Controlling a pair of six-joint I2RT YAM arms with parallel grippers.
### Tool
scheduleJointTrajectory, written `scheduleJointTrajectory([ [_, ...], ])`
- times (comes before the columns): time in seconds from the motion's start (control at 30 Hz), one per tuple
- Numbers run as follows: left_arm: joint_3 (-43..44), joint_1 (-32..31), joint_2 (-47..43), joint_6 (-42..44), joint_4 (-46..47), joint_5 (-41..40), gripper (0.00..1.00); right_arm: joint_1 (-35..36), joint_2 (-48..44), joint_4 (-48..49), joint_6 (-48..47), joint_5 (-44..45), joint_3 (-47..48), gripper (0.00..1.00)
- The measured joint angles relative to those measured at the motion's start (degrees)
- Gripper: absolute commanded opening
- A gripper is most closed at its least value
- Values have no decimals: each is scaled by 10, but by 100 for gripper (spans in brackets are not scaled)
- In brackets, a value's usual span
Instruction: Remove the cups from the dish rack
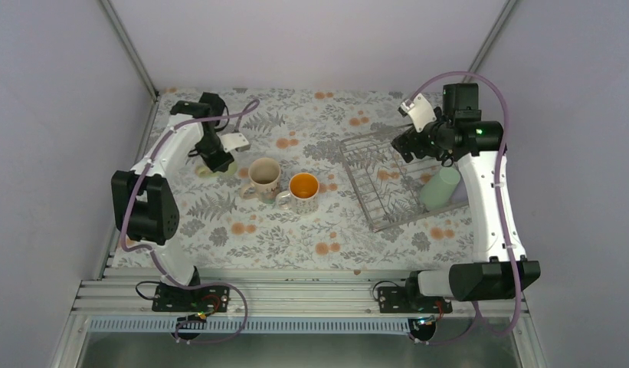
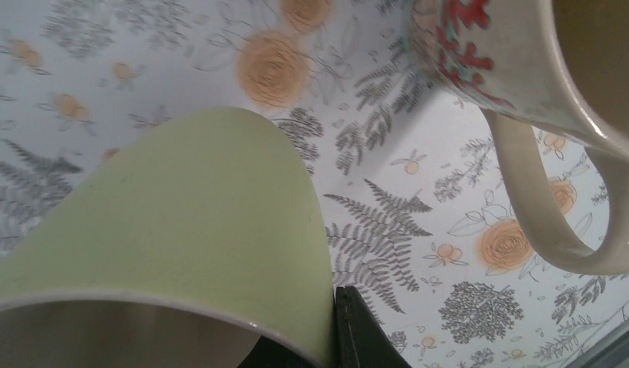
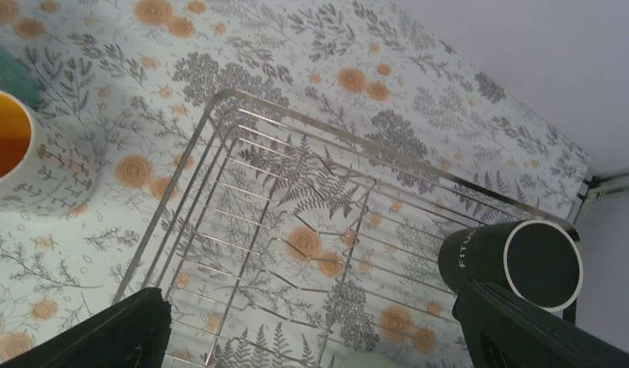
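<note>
Next, my left gripper sets the pale green mug down on the floral cloth [image 1: 230,185] [image 2: 305,182] next to the cream patterned mug's handle.
My left gripper [image 1: 217,161] is shut on the rim of the pale green mug [image 2: 181,222], down at the table's far left; one dark finger [image 2: 365,330] presses on the mug's outer wall. Just to its right stand the cream patterned mug [image 1: 263,178] and the patterned mug with the orange inside [image 1: 303,189], both upright on the cloth. My right gripper [image 3: 319,337] hangs open above the dish rack [image 1: 372,180]. In the rack a black mug [image 3: 518,261] sits tipped over, its base showing, close to the right finger, and a green tumbler [image 1: 440,188] lies near the rack's right side.
A floral cloth [image 1: 296,230] covers the table. Grey walls close in at the back and on both sides. The right arm's link [image 1: 491,199] stands beside the rack's right edge.
</note>
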Motion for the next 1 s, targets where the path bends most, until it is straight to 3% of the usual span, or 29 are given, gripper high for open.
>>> scheduleJointTrajectory([
  [0.23, -80, -40, 0, -10, -1, -18, 2, 0, -1, -1, -2, 22, -14, 97],
  [0.8, -101, -40, 9, -26, 21, -38, 2, 0, -16, 2, -13, 49, -35, 98],
  [1.0, -89, -41, 20, -29, 21, -28, 17, 0, -18, 6, -13, 49, -45, 98],
])
